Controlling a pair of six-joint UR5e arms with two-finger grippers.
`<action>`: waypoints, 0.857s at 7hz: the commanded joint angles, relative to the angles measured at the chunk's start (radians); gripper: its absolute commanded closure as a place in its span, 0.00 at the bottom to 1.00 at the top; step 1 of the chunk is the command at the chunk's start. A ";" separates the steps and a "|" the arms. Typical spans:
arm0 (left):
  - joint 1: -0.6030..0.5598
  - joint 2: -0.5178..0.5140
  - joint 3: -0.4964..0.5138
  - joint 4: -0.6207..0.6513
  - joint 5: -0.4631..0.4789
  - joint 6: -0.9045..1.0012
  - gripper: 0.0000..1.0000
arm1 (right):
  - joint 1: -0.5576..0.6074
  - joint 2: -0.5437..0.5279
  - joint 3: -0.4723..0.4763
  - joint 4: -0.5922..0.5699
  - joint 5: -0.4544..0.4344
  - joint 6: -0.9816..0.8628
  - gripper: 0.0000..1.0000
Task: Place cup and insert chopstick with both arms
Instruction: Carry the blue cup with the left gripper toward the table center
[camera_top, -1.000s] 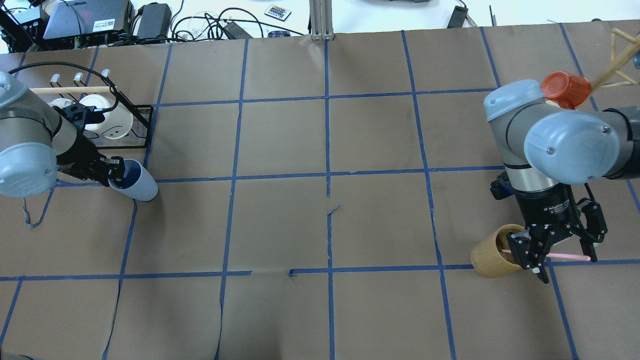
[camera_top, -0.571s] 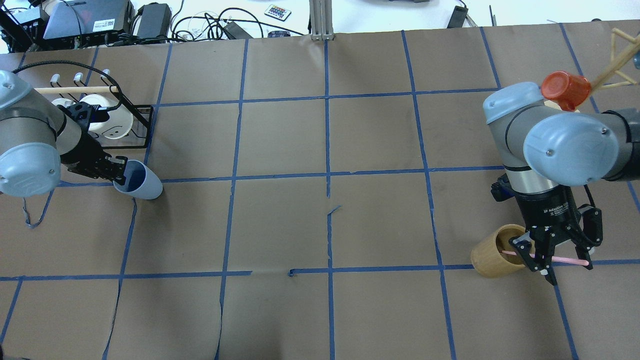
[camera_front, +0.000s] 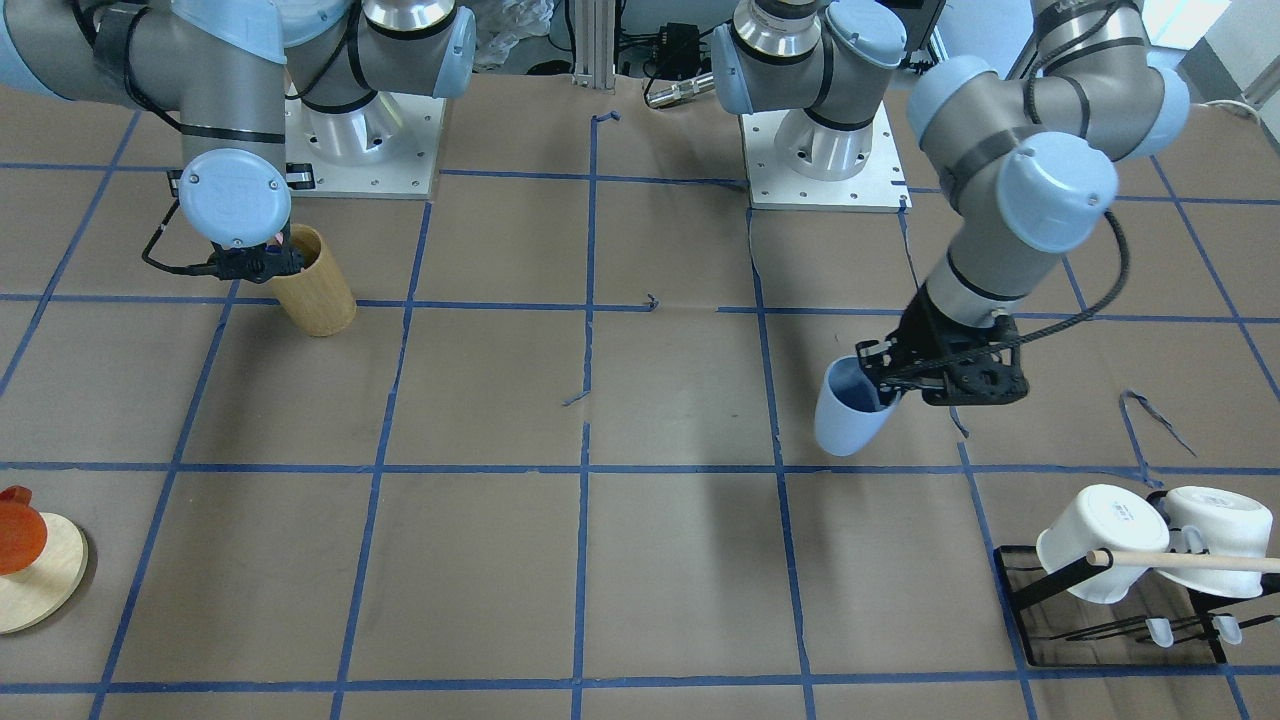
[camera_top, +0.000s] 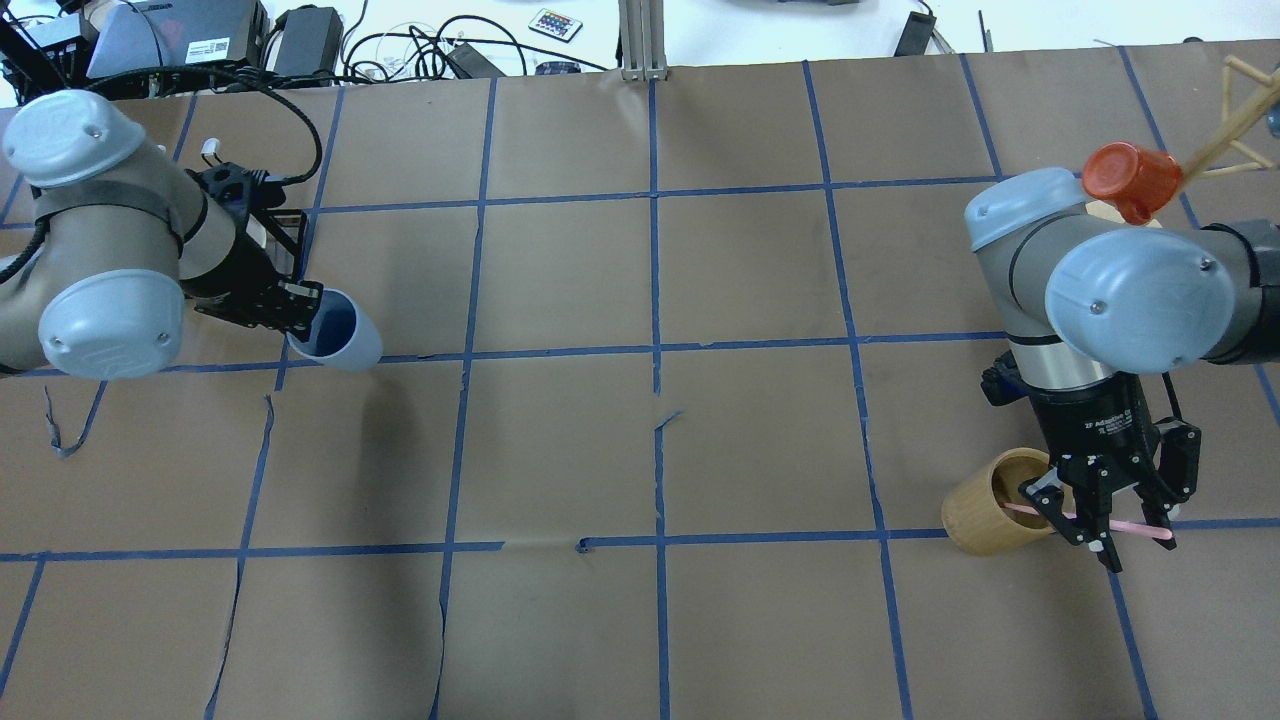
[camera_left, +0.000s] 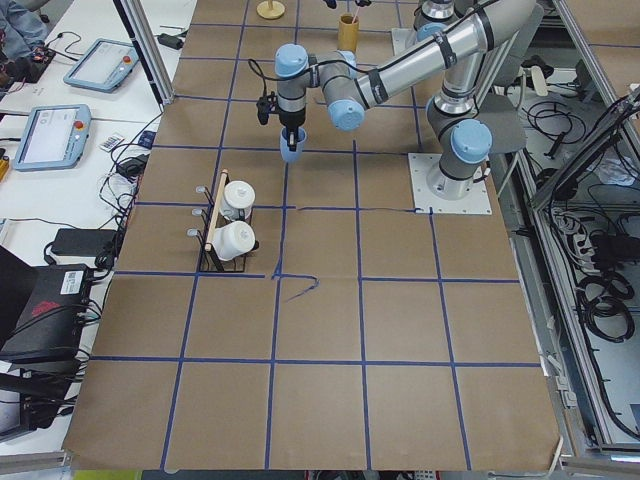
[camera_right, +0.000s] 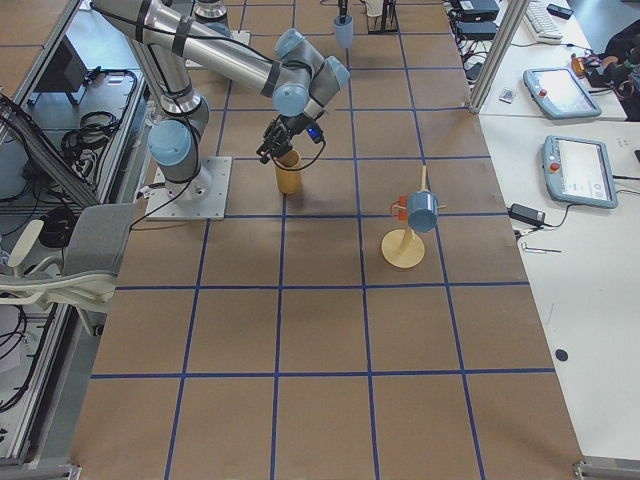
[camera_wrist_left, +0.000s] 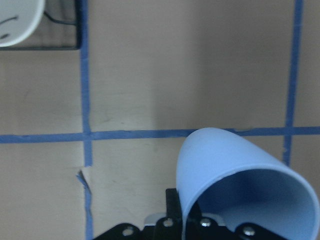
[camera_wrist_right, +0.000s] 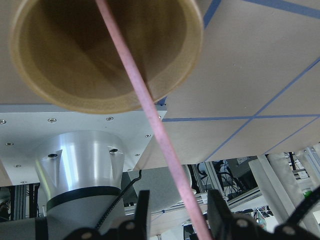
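My left gripper is going to set the light-blue cup down on the blue tape crossing in the middle of the table (camera_front: 583, 502).
My left gripper (camera_top: 303, 315) is shut on the rim of the light-blue cup (camera_top: 340, 333). It holds the cup tilted above the table, just right of the mug rack. The cup also shows in the front view (camera_front: 848, 412) and the left wrist view (camera_wrist_left: 240, 185). My right gripper (camera_top: 1110, 535) hangs beside the tan bamboo cylinder (camera_top: 985, 520). Its jaws are partly closed, one on each side of a pink chopstick (camera_top: 1095, 519). The chopstick leans out of the cylinder. In the right wrist view the chopstick (camera_wrist_right: 150, 110) runs between the fingers (camera_wrist_right: 142, 210) with a gap still visible.
A black rack with white mugs (camera_front: 1100, 545) and a wooden dowel stands near the left arm. An orange cup (camera_top: 1130, 180) hangs on a wooden stand at the far right. The robot bases (camera_front: 360, 140) sit at the table's rear edge.
My left arm has carried the cup to the right and away from the rack. My right gripper's jaws have narrowed around the chopstick, which has shifted slightly.
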 joint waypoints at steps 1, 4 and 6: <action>-0.249 -0.038 0.094 -0.014 -0.024 -0.352 1.00 | 0.000 -0.001 -0.004 -0.003 0.003 0.005 0.70; -0.408 -0.194 0.216 0.073 -0.071 -0.587 1.00 | 0.000 -0.001 -0.036 0.000 0.104 0.006 0.71; -0.430 -0.305 0.292 0.116 -0.062 -0.591 1.00 | 0.000 -0.001 -0.082 0.066 0.144 0.006 0.74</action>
